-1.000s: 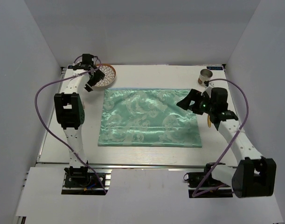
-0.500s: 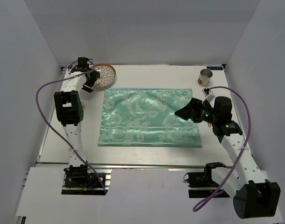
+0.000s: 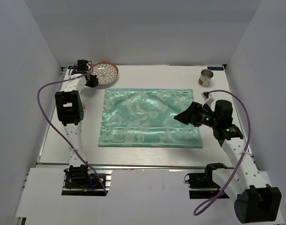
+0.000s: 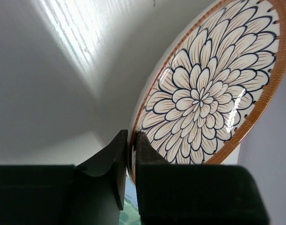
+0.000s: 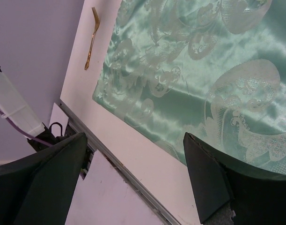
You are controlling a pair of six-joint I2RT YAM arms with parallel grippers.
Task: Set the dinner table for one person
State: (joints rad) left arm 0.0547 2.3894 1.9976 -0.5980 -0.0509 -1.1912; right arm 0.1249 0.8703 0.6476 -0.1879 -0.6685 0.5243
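The robot's left gripper needs to set the plate down flat and let go of it on the middle of the green cloth [image 3: 150,115].
A round plate [image 3: 106,73] with a blue-and-tan flower pattern and an orange rim sits at the back left of the white dinner table [image 3: 147,154]. My left gripper [image 3: 90,80] is shut on the plate's near-left rim. In the left wrist view the rim [image 4: 132,140] is pinched between the two dark fingers [image 4: 115,157], and the plate [image 4: 203,93] stands tilted. My right gripper [image 3: 181,116] hangs open over the right part of the green cloth [image 3: 147,118]. In the right wrist view the right gripper [image 5: 133,173] has nothing between its fingers.
A small metal cup [image 3: 206,77] stands at the back right corner. A gold utensil [image 5: 91,37] lies on the table left of the cloth [image 5: 189,70], beside the left arm. White walls enclose the table on three sides. The metal rail [image 3: 147,166] runs along the front.
My left gripper has shut on the plate's rim, and the plate has shifted slightly back and tilted. The right gripper has come nearer and slightly higher over the cloth, still open.
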